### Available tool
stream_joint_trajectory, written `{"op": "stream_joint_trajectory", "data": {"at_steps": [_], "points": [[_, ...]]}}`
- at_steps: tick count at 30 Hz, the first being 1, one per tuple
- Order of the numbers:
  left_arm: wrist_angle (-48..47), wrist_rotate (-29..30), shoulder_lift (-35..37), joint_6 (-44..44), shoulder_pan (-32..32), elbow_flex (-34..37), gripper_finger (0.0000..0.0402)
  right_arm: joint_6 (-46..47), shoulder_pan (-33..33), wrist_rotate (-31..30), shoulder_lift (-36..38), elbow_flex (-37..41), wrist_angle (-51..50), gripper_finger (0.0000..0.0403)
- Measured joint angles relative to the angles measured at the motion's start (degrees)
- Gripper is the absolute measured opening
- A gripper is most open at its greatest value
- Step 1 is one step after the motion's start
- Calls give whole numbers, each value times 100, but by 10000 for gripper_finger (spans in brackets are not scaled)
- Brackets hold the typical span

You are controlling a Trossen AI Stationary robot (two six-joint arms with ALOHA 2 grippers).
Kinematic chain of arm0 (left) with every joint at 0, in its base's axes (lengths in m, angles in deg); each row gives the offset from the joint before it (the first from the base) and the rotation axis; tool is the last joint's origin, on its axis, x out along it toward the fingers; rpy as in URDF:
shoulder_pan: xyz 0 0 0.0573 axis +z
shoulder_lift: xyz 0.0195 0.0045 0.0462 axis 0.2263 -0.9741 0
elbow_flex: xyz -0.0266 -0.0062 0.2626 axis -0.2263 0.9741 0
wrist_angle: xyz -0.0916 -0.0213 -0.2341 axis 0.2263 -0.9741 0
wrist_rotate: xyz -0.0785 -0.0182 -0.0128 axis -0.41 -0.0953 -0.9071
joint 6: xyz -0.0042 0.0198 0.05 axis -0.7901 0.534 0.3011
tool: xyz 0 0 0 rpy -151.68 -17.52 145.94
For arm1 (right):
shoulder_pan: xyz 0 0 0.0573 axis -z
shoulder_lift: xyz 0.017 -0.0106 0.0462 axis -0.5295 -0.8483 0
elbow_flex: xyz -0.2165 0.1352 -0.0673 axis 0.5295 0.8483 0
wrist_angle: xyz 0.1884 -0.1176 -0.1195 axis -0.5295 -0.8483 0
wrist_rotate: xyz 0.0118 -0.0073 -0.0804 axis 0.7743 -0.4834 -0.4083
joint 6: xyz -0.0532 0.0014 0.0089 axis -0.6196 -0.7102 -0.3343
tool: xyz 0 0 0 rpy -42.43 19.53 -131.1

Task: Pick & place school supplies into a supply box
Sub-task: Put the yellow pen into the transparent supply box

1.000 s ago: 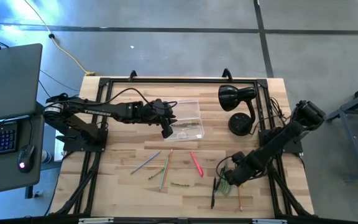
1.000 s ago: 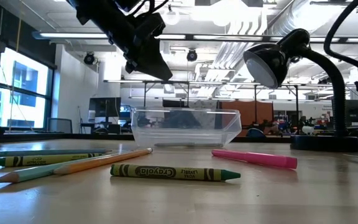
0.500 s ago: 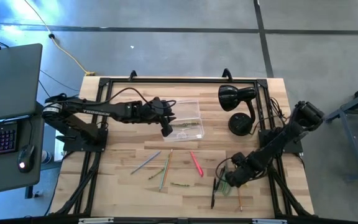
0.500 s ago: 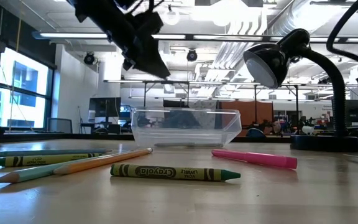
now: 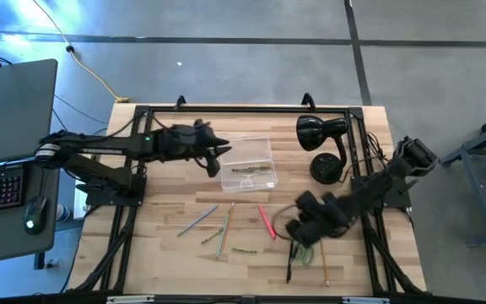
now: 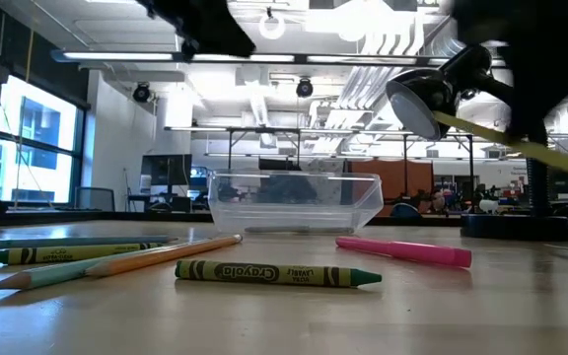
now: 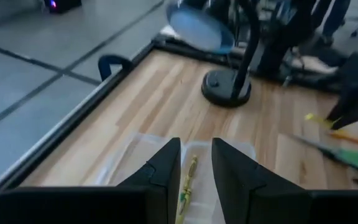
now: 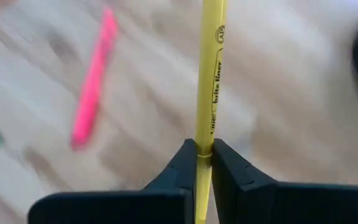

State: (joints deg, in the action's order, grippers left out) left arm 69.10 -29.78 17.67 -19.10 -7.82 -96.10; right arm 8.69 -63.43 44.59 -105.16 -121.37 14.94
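Observation:
My right gripper is to put the yellow highlighter down, and it will place it just on the near side of the green crayons in the clear supply box (image 5: 250, 173).
The clear supply box (image 5: 248, 162) sits on the table's far middle, with a couple of green crayons lying in it. It also shows in the low view (image 6: 294, 202). My left gripper (image 5: 216, 160) is open and hovers at the box's left end; between its fingers (image 7: 196, 144) I see a green crayon in the box. My right gripper (image 5: 299, 228) is shut on a yellow highlighter (image 8: 209, 74), right of the pink marker (image 5: 266, 221). A grey-blue pencil (image 5: 197, 220), orange pencil (image 5: 225, 228), green crayon (image 5: 243, 250) and black pen (image 5: 290, 263) lie on the near half. My right gripper pinches the yellow highlighter's barrel (image 8: 205, 146) between its two fingers. The highlighter is lifted clear of the table and slants in the air, as the low view shows (image 6: 521, 146).
A black desk lamp (image 5: 323, 145) stands right of the box, its base near my right arm. A tan pencil (image 5: 326, 271) and something green (image 5: 307, 253) lie near the table's near right. A laptop and keyboard sit off the table's left edge.
My left gripper has risen and drawn back from over the box toward the table's left and far edge. My right gripper has lifted the yellow highlighter off the table and moved left, toward the pink marker.

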Motion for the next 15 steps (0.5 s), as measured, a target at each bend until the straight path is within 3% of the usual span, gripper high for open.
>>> {"op": "stream_joint_trajectory", "data": {"at_steps": [8, 12, 15], "points": [[-91, -277, 738, 102, -2, 0, 122, -4231, 1544, -526, 2, -740, 1643, 4], [-161, -532, 872, 100, -4, 0, 122, -6225, 2252, -23, 11, -917, 2473, 8], [-202, -857, 882, 100, -2, 0, 122, -7063, 2650, 414, 3, -859, 3064, 8]]}}
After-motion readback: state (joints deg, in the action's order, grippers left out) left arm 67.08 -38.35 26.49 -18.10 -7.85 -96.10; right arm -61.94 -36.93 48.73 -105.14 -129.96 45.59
